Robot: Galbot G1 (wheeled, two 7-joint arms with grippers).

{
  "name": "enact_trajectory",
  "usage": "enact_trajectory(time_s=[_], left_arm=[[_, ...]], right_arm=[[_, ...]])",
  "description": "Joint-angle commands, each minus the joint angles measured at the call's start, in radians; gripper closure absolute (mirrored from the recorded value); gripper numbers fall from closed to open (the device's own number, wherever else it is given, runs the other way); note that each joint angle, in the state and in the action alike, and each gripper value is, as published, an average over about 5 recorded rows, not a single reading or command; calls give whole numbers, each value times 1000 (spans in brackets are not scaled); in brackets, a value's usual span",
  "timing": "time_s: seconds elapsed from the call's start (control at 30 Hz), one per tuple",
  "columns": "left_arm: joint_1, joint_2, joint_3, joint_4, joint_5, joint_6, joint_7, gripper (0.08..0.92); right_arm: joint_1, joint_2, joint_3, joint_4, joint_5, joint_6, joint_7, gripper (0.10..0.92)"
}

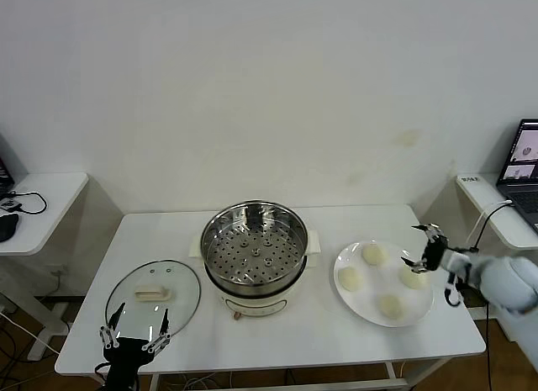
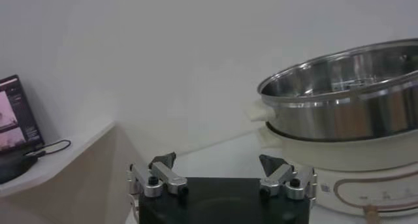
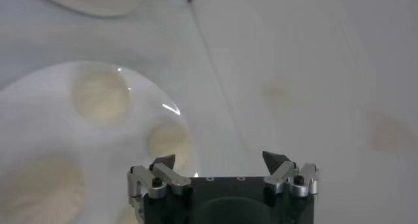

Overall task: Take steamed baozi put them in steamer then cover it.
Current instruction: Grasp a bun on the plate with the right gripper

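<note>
The robot's right gripper needs to next close on the sides of the steamed baozi (image 1: 374, 254) (image 3: 168, 144) at the far edge of the white plate, farthest from the front edge of the table.
The steamer (image 1: 255, 248), a shiny steel pot with a perforated tray on a white base, stands uncovered at the table's centre; it also shows in the left wrist view (image 2: 346, 101). The cover (image 1: 154, 294), a glass lid with a cream handle, lies flat to its left. Four steamed baozi (image 1: 372, 254) (image 1: 350, 278) (image 1: 413, 277) (image 1: 389, 305) sit on a white plate (image 1: 380, 280) to its right. My right gripper (image 1: 418, 246) is open and empty above the plate's right edge. Its wrist view (image 3: 219, 160) shows baozi (image 3: 168, 139) below. My left gripper (image 1: 141, 317) (image 2: 217, 162) is open and empty at the lid's near edge.
Side tables stand at left (image 1: 42, 206) and right (image 1: 496, 210) of the white table. A laptop (image 1: 523, 168) sits on the right one; cables lie on the left one. The table's front edge runs just below the lid and plate.
</note>
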Motion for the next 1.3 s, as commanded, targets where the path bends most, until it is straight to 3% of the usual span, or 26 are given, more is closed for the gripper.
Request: enact_trajectory(time_s=[0.03,0.33,0.77,1.3], left_arm=[[1,-1,-6,-1,5,2,3,177],[-4,2,-15,-2,8,-1,4,177],[-11,10,-36,-1,15,-3,20,177],[-8,8,-47,6,26,-16,18,177]], right_arm=[[464,-80,-483,-178,17,-7,-176,203],[595,48,-709,-300,3,8,-214,203],[563,274,-689,-515,-47,15,-168,203],[544,367,-662,-637,-94,27,-142,203]])
